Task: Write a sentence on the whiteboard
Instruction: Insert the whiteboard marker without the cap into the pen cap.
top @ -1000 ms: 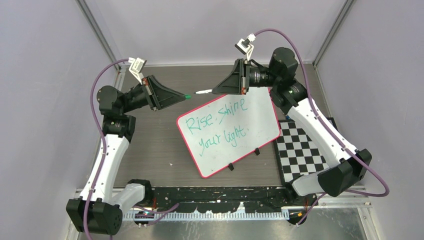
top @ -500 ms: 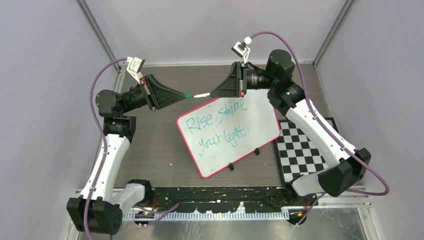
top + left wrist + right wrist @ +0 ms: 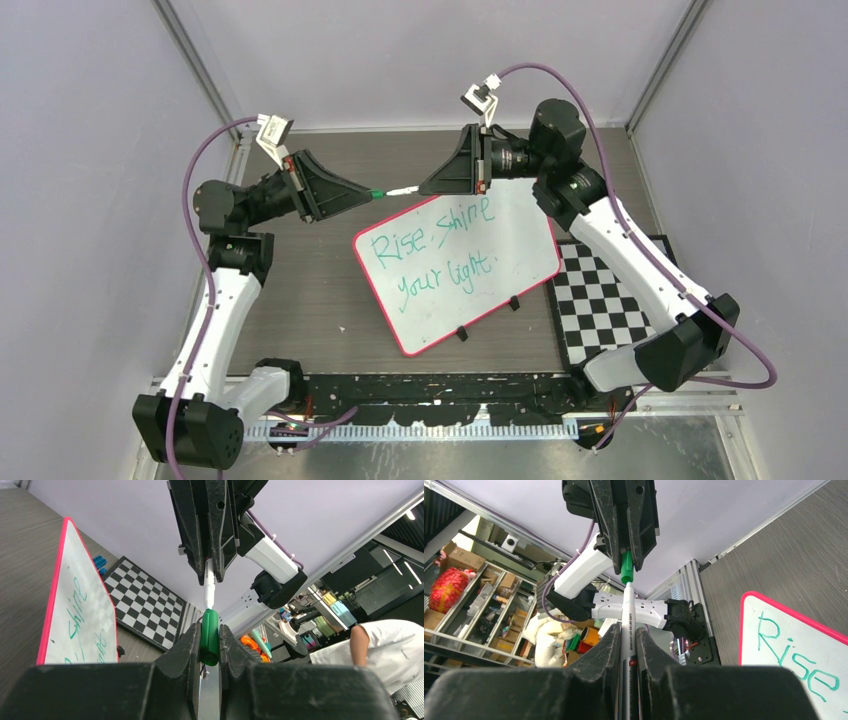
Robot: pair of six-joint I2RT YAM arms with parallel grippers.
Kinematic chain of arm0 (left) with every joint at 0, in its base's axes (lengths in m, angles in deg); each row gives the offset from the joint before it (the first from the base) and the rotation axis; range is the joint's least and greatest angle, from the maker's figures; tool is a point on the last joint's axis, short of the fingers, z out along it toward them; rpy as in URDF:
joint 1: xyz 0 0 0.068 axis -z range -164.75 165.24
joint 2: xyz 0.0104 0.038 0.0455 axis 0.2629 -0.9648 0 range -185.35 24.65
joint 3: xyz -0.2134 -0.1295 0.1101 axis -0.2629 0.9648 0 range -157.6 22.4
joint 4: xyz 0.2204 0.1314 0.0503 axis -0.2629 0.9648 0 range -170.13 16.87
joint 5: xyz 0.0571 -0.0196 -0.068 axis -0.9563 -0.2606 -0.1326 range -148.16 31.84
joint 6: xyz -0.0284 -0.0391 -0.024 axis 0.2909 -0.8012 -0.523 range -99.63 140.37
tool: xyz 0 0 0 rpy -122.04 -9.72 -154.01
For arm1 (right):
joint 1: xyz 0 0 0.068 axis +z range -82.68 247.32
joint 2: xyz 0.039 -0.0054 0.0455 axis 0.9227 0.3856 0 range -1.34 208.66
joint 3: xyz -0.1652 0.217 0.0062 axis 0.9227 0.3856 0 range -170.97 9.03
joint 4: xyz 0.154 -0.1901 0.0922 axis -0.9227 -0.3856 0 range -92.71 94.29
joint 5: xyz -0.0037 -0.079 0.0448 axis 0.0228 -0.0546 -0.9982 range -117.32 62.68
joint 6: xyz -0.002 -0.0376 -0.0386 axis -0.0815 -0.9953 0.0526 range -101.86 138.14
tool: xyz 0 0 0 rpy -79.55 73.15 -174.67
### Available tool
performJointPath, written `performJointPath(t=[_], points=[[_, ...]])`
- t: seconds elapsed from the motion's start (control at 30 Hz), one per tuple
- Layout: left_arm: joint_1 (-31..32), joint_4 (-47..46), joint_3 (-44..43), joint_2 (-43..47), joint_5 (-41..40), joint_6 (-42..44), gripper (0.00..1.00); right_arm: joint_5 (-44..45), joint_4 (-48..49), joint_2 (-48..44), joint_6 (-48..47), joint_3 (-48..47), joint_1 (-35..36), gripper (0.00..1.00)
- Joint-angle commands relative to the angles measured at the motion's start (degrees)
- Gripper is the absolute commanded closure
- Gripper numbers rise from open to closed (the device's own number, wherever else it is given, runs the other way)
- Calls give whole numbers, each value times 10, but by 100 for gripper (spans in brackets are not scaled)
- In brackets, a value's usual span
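The capped white marker will go down from my left gripper onto the bare table [image 3: 300,258] between the whiteboard and my arm.
The whiteboard [image 3: 525,245] lies tilted on the table, and the sentence [image 3: 436,248] on it reads "Rise, shine your light" in teal across two lines. Above its far left corner the two grippers face each other. My left gripper [image 3: 366,193] is shut on a green marker cap [image 3: 209,637]. My right gripper [image 3: 426,187] is shut on the white marker [image 3: 628,620]. The marker's tip meets the cap's open end [image 3: 385,191]. The right wrist view shows the board's pink rim [image 3: 774,604] and the word "Rise" [image 3: 796,660].
A black-and-white checkerboard mat [image 3: 610,300] lies right of the board, partly under the right arm. Small black clips [image 3: 463,333] sit along the board's near edge. Metal frame posts stand at both back corners, and the wall is close behind the grippers.
My right gripper has moved left with the marker, closing the gap so that the tip now meets the green cap. The left gripper has barely shifted.
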Motion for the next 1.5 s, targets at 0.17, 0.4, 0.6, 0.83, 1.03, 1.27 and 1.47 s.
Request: performJointPath(t=[0.17, 0.4, 0.6, 0.83, 1.03, 1.27, 1.47], points=[[9, -27, 4, 6, 12, -3, 100, 0, 1, 2, -16, -20, 3, 100], [9, -20, 8, 3, -10, -2, 100, 5, -5, 6, -22, -23, 13, 100], [20, -2, 8, -5, -11, 5, 100, 11, -29, 14, -36, -33, 23, 100], [40, -1, 16, -11, -10, 8, 100, 19, -51, 31, -58, -46, 50, 100], [53, 0, 18, -20, -17, 6, 100, 30, -75, 51, -81, -53, 88, 100], [63, -10, 21, -26, -21, 3, 100, 36, -99, 73, -103, -72, 118, 100], [67, -36, 30, -27, -27, -10, 100, 32, -102, 91, -106, -93, 140, 100]])
